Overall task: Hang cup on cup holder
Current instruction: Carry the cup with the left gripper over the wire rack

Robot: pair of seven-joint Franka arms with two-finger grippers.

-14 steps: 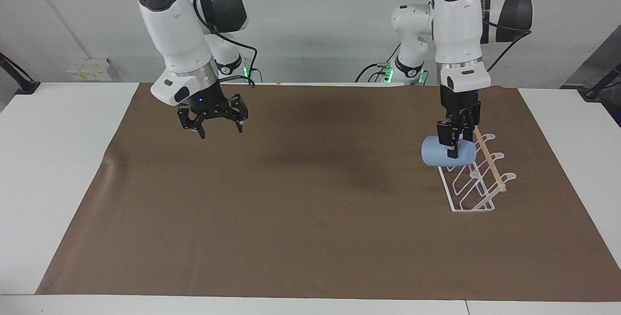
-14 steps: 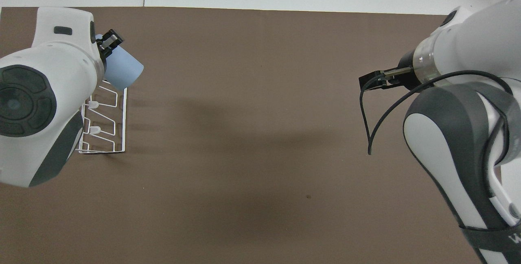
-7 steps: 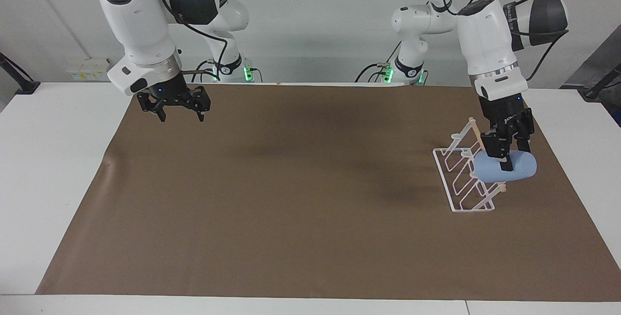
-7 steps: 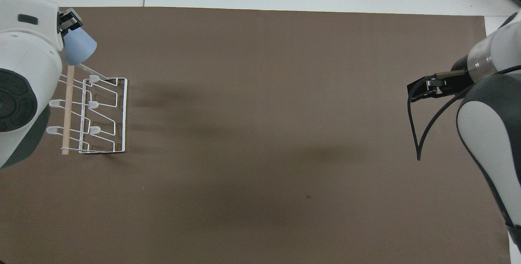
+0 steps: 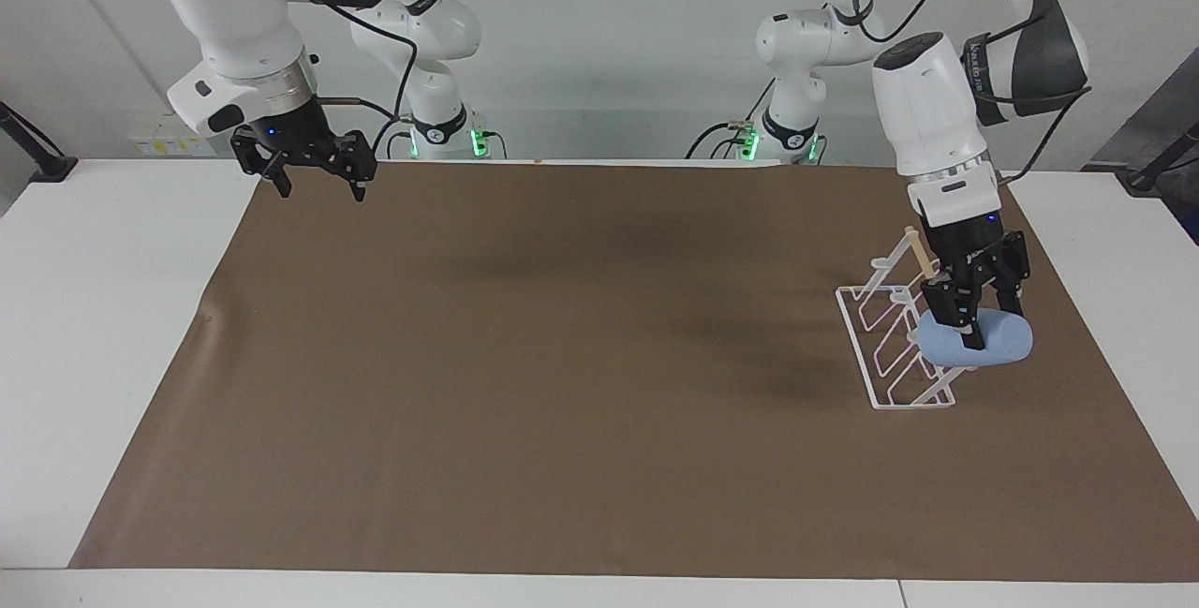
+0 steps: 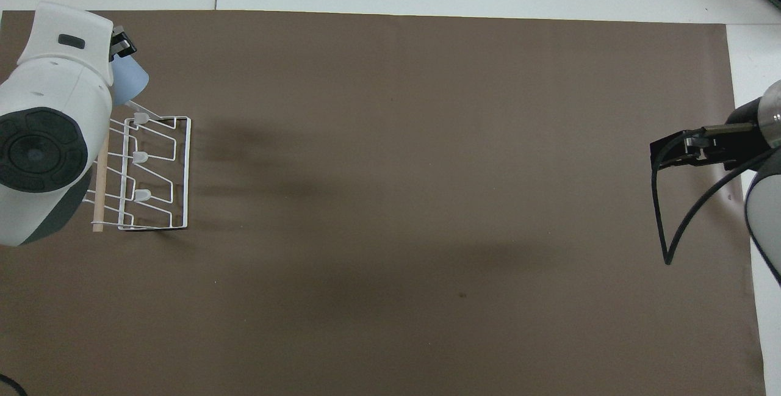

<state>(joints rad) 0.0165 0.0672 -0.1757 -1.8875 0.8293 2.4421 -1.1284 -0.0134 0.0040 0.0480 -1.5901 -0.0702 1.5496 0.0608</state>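
Next, my left gripper lets go of the light blue cup so that it rests on the cup holder's far-end peg (image 6: 158,132) facing the mat's middle.
The light blue cup (image 5: 1004,340) lies on its side in the air, and my left gripper (image 5: 980,325) is shut on it from above. It hangs low against the white wire cup holder (image 5: 888,348), at the holder's end farther from the robots, on its flank toward the left arm's end of the table. Whether a prong sits inside the cup cannot be told. From overhead the cup (image 6: 130,80) shows just past the left gripper (image 6: 122,48), above the cup holder (image 6: 166,170). My right gripper (image 5: 317,185) waits open and empty, raised over the brown mat near the middle of the edge at its own end.
A brown mat (image 5: 562,383) covers most of the white table (image 5: 112,308). The holder's wooden rod (image 5: 922,257) slants along its top. The right gripper (image 6: 678,151) trails a loose black cable (image 6: 660,219).
The left gripper carried the cup across the holder toward the left arm's end of the table and lowered it. The right arm drew back and up toward its own end.
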